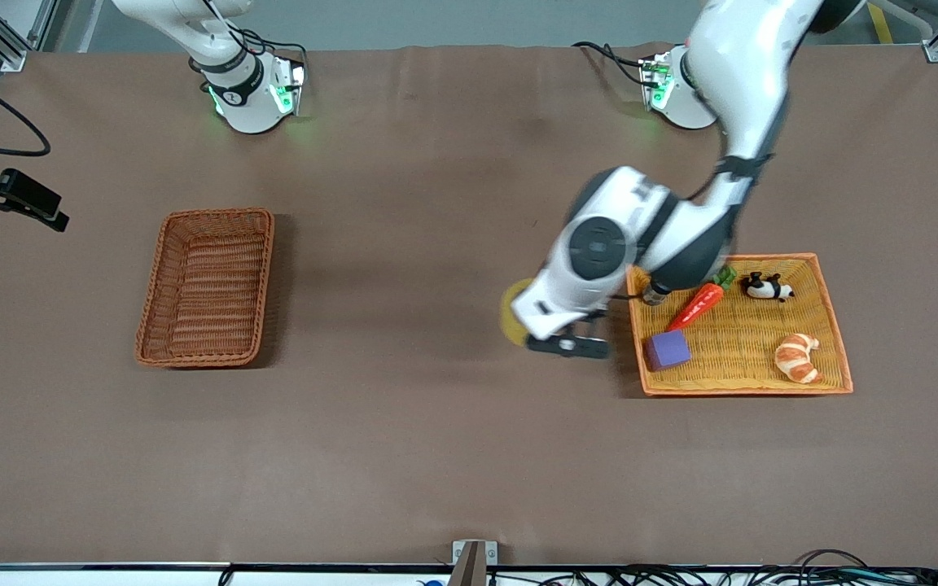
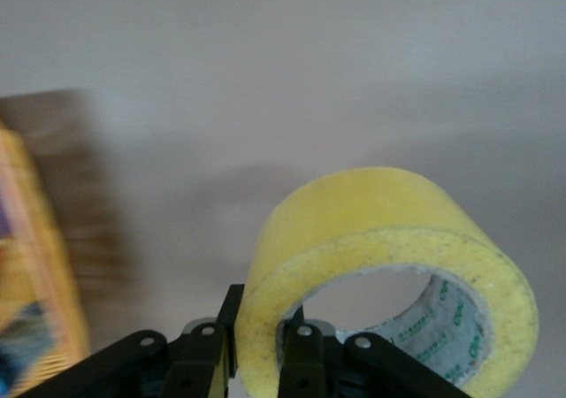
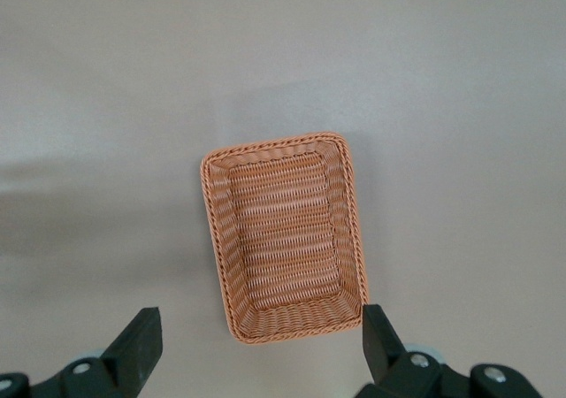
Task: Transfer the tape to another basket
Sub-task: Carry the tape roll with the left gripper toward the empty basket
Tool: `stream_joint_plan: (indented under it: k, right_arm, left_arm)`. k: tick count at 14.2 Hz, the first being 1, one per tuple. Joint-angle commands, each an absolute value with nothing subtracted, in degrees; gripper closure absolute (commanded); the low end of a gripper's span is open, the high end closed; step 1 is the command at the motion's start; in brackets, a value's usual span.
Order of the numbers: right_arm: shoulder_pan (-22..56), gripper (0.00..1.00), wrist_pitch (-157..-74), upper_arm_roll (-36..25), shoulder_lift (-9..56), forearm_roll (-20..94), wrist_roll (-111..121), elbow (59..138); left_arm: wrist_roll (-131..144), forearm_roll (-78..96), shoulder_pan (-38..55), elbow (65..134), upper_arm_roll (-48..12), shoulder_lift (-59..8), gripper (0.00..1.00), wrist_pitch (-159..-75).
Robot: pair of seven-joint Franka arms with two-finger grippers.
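Next, I let go of the tape with my left gripper on the bare table (image 1: pixel 401 309) between the baskets, closer to the empty reddish-brown basket.
The tape (image 1: pixel 511 313), a yellowish ring with a grey core, is gripped in my left gripper (image 1: pixel 530 324), which is up over the bare table between the two baskets, just past the yellow tray's edge. In the left wrist view the two black fingers (image 2: pixel 305 349) pinch the tape's (image 2: pixel 380 221) wall, one inside the ring and one outside. The dark reddish-brown basket (image 1: pixel 267 277) lies empty toward the right arm's end of the table. My right gripper (image 3: pixel 263 332) is open and empty, high above that basket (image 3: pixel 354 230); it shows only in part at the left edge of the front view.
The light yellow-orange tray (image 1: pixel 750 391) at the left arm's end holds a carrot (image 1: pixel 701 303), a purple cube (image 1: pixel 668 350), a croissant (image 1: pixel 797 358) and a panda toy (image 1: pixel 766 286). My black right gripper (image 1: pixel 5 199) juts in over the table edge at the right arm's end.
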State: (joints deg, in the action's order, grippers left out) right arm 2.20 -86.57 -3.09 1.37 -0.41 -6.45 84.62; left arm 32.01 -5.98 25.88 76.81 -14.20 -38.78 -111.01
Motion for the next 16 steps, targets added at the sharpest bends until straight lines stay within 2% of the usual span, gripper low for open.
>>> stream_joint_plan:
  k: [1, 8, 11, 16]
  right_arm:
    - [0.7, 0.0, -86.31, -2.37, 1.23, 0.7, -5.89, 84.55]
    - [0.44, 0.0, -86.66, -2.37, 1.32, 0.7, -5.89, 84.55]
    - [0.44, 0.0, -86.22, -2.37, 1.32, 0.79, -5.8, 84.55]
    - [0.44, 0.0, -86.66, -2.37, 1.49, 0.79, -5.89, 84.55]
  left_arm:
    - [35.76, -1.43, 30.22, 71.19, -13.89, -43.32, 0.99, -115.63]
    - [50.62, 2.37, 38.58, 67.41, -13.97, -52.55, 0.99, -132.08]
    - [50.01, 5.35, 38.93, 66.37, -14.15, -54.57, 0.98, -133.24]
    - [46.42, 7.29, 39.11, 66.44, -14.85, -57.13, 0.81, -135.0]
